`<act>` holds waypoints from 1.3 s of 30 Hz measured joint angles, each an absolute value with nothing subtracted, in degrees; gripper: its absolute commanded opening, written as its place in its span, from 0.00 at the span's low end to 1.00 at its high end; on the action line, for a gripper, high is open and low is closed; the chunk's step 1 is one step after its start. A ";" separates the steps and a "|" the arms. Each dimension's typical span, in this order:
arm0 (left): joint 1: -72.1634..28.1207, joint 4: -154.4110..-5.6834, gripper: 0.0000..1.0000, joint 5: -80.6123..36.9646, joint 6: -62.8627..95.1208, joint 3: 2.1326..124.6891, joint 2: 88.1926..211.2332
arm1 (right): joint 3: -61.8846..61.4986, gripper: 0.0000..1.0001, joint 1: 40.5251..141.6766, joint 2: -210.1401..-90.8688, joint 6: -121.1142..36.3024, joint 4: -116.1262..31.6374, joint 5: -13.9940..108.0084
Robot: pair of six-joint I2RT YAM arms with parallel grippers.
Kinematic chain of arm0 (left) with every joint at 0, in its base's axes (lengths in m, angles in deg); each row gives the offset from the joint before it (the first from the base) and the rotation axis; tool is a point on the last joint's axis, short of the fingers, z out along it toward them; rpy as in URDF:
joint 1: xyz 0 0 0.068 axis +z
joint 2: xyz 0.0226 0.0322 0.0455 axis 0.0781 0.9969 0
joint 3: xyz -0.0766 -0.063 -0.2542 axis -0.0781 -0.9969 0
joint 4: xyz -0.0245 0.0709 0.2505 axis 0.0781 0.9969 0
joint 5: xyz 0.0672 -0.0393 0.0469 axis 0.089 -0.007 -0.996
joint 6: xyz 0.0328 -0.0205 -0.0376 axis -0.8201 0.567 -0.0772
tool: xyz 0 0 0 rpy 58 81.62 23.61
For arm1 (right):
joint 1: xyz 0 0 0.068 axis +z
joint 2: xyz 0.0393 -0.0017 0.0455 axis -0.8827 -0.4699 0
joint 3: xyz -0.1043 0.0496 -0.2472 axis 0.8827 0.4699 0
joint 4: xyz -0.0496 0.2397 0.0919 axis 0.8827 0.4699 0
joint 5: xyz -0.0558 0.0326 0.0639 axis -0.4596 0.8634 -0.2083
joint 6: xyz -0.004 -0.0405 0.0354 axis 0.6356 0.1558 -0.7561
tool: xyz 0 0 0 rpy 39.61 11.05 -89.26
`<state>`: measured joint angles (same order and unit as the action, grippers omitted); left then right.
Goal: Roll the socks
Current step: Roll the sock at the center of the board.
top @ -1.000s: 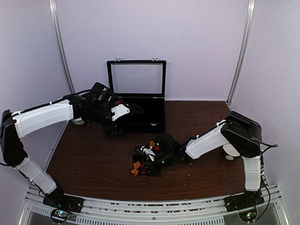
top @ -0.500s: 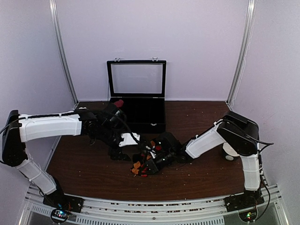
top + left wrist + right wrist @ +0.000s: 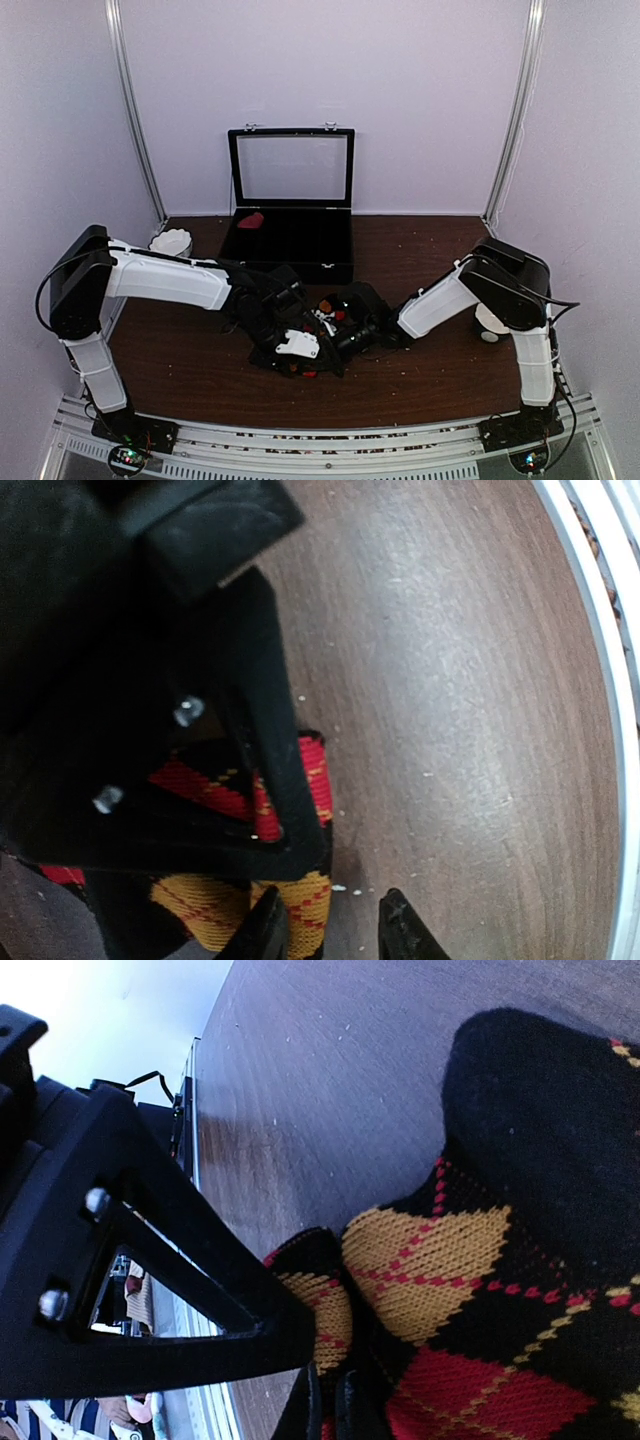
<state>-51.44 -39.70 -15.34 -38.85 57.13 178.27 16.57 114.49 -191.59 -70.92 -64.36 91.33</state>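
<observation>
I need to pinch the fold's orange end [image 3: 326, 1302] with my left gripper before my right gripper opens and regrips, because only my right gripper pins the sock's fold.
The black sock with red and orange argyle diamonds [image 3: 322, 306] lies bunched at the table's middle front. My right gripper [image 3: 332, 322] is shut on a fold of it; in the right wrist view the fingertips [image 3: 330, 1412] pinch the knit [image 3: 430, 1260]. My left gripper [image 3: 300, 356] sits low against the sock's near side. Its jaws [image 3: 332, 932] stand apart: the left tip overlaps the sock's orange edge [image 3: 300, 910], while the right tip is over bare wood. A reddish-pink bundle [image 3: 250, 220], probably the other sock, lies in the black box.
An open black case [image 3: 300, 262] with its glass lid raised stands at the back centre. A white bowl [image 3: 170, 242] sits back left, and a white round object [image 3: 490, 326] is near the right arm. The table's metal front rail [image 3: 622, 700] runs close by my left gripper.
My left arm swung from the black case down to the sock's front side, its jaws narrowing on the way. The reddish-pink bundle in the case came into view. The right gripper stayed put.
</observation>
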 measured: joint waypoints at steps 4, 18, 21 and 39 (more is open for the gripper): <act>-51.44 -40.73 0.35 -16.57 -39.11 57.28 178.27 | 16.77 0.00 114.24 -191.59 -70.92 -64.42 91.96; -50.70 -39.27 0.14 -20.35 -40.99 58.59 181.31 | 16.96 0.00 113.92 -191.53 -70.97 -64.47 92.86; -50.52 -37.65 0.07 -19.74 -40.92 59.88 181.96 | 17.07 0.01 113.81 -191.44 -71.34 -64.45 93.10; -44.08 -26.79 0.00 -5.99 -35.63 74.33 193.33 | 30.32 0.30 113.00 -184.75 -77.00 -79.50 87.44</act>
<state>-44.08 -26.79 -5.99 -35.63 74.33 193.33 30.32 113.00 -184.75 -77.00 -79.50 87.44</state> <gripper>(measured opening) 0.029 0.287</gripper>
